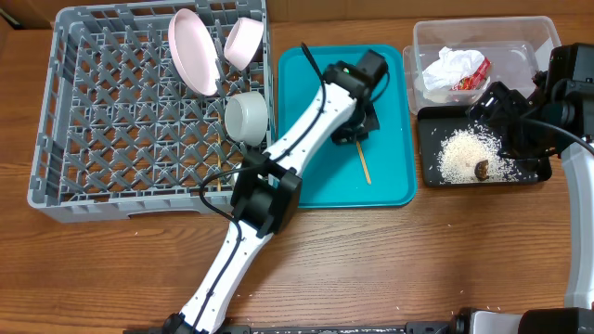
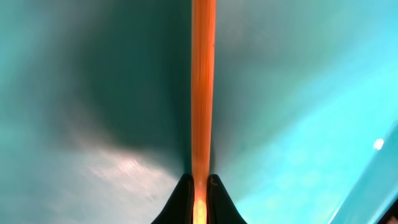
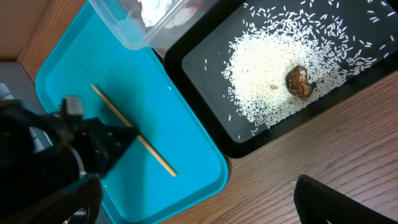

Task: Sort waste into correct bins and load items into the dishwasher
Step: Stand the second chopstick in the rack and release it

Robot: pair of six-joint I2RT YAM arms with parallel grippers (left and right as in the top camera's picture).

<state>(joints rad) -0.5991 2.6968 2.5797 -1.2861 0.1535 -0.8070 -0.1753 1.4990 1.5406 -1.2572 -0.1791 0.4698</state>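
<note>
My left gripper is holding the chopstick. It will let go of it in the grey dish rack [image 1: 213, 113] next to the thin wooden stick, near the plate.
A thin wooden chopstick [image 1: 365, 162] lies on the teal serving tray [image 1: 390, 181]. My left gripper [image 1: 356, 131] is down on the tray and shut on the chopstick's middle. In the left wrist view the chopstick [image 2: 202, 81] runs straight out from between the closed jaws [image 2: 200, 182]. The right wrist view shows the same chopstick [image 3: 152, 152]. My right gripper [image 1: 498, 113] is open and empty, hovering over the black tray [image 1: 429, 172], which holds rice [image 1: 461, 154] and a brown lump [image 1: 483, 169]. The clear tub [image 1: 436, 37] holds the white napkin [image 1: 450, 65] and the red wrapper [image 1: 473, 76].
The grey dish rack [image 1: 56, 139] at the left holds a pink plate [image 1: 192, 51], a bowl [image 1: 243, 42] and a pale grey-blue bowl [image 1: 247, 116]. A thin wooden stick [image 1: 220, 181] shows in the rack near its front right. My left arm crosses the rack's corner.
</note>
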